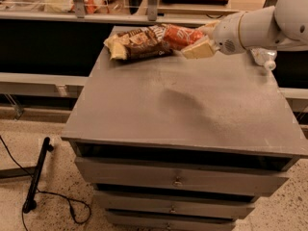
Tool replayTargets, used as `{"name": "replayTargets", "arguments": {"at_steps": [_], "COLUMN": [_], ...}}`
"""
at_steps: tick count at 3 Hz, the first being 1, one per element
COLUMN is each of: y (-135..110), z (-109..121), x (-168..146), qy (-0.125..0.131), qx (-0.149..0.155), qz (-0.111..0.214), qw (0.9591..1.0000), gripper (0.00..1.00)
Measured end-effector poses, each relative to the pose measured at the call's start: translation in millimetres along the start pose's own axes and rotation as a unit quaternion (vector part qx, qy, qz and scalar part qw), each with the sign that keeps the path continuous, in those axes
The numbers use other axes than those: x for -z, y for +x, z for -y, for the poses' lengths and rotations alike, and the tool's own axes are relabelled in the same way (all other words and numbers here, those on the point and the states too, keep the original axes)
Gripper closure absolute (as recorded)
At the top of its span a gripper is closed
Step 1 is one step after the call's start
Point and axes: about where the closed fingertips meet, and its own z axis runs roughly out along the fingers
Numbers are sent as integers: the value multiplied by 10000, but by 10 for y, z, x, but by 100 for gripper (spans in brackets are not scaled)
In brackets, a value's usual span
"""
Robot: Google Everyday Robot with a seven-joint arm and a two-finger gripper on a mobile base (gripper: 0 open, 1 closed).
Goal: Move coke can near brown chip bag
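The robot's gripper will release the coke can, now held above the cabinet top, on the cabinet top [183,46], against the end of the brown chip bag that faces the bottle.
The coke can [180,35] is red-orange with white lettering. It is held on its side above the cabinet top, right next to the brown chip bag [138,43]. The bag is dark brown with tan ends and lies at the far left of the grey cabinet top [183,105]. My gripper [196,42] reaches in from the right on a white arm and is shut on the can, with one cream finger [198,49] under it. The can's left end overlaps the bag's right end in this view.
A clear plastic bottle [264,59] lies at the cabinet top's far right edge, partly behind my arm. The cabinet has drawers [178,181] below. A black cable and stick [38,174] lie on the floor to the left. Shelving stands behind.
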Motion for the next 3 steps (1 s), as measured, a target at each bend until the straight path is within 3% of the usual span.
{"name": "replayTargets", "arguments": {"at_steps": [1,3], "y": [30,346], "z": [154,520], "x": [-245,-665], "qy": [218,466], "qx": [117,222], "qz": [-35,-499], "qw": [9997,9974], "gripper": [100,100]}}
